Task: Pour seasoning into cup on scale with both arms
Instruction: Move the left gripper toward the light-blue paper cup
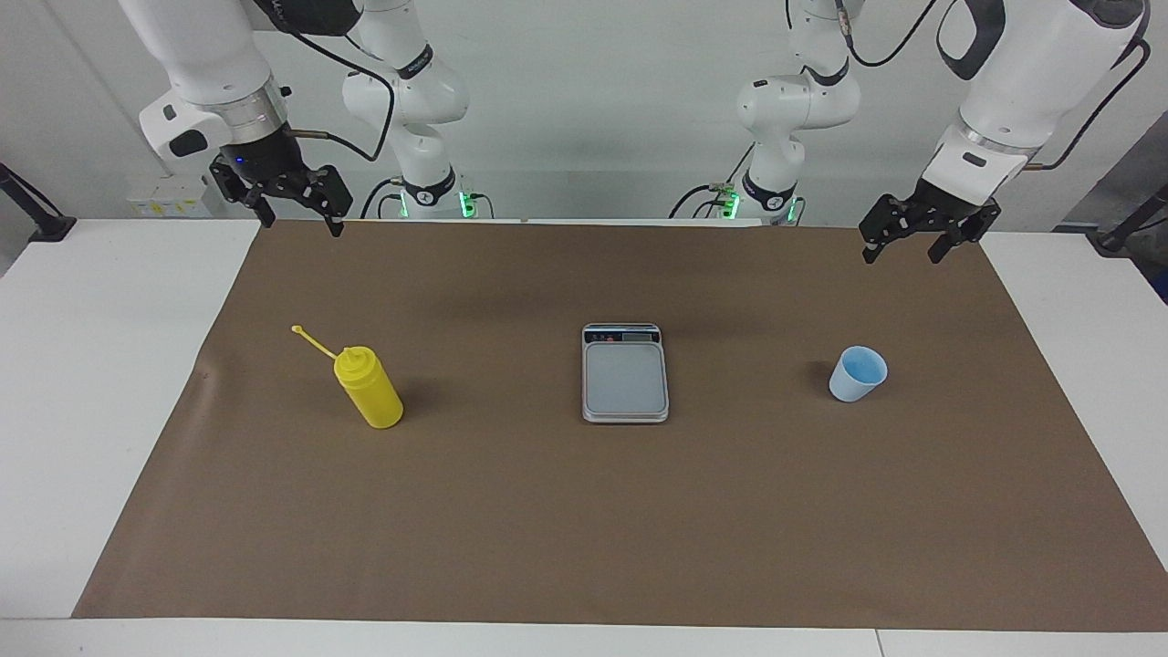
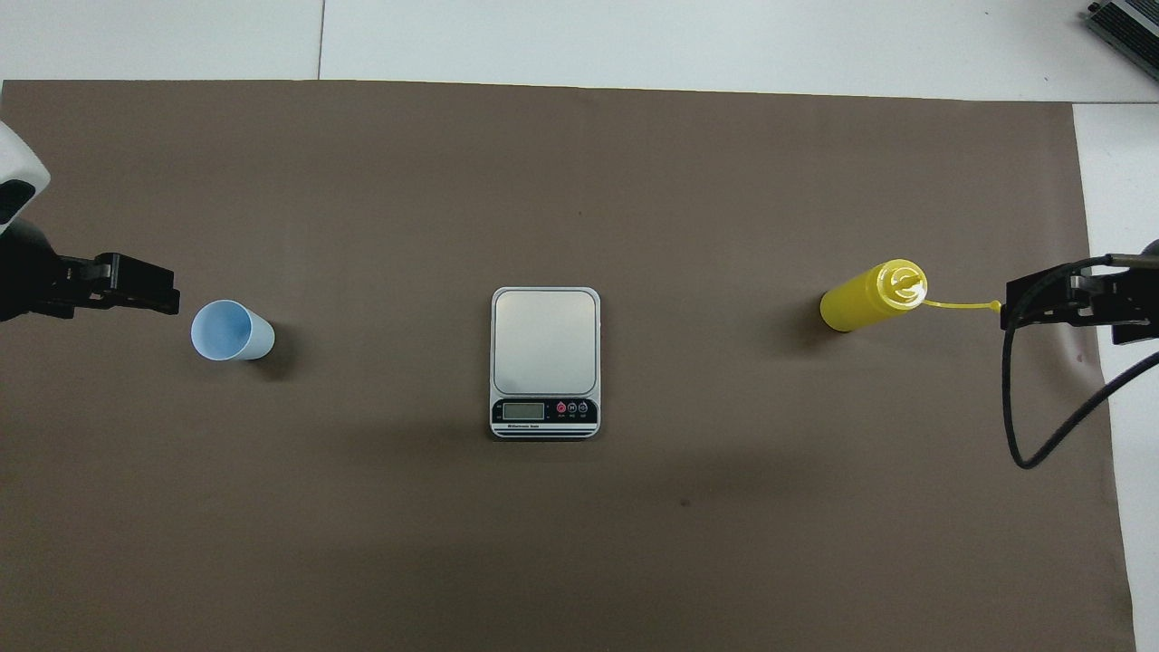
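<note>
The robot's left gripper will go to the pale blue cup next and close on the cup's rim (image 2: pixel 195 335), on the side that faces the left arm.
The yellow seasoning bottle (image 1: pixel 370 391) (image 2: pixel 871 295) stands upright on the brown mat toward the right arm's end, its cap strap sticking out sideways. The silver-grey scale (image 1: pixel 625 376) (image 2: pixel 545 342) lies mid-table with a bare plate and its display on the edge nearer the robots. The pale blue cup (image 1: pixel 858 372) (image 2: pixel 231 330) stands upright on the mat toward the left arm's end, apart from the scale. My right gripper (image 1: pixel 303 224) (image 2: pixel 1019 303) hangs open and empty in the air over the mat's right edge, off to the side of the bottle. My left gripper (image 1: pixel 902 254) (image 2: pixel 167 294) hangs the same way, open and empty.
A brown mat (image 1: pixel 584 529) covers most of the white table (image 1: pixel 91 365). A black cable (image 2: pixel 1014 426) loops down from the right arm. A dark device (image 2: pixel 1127 23) sits at a table corner away from the robots.
</note>
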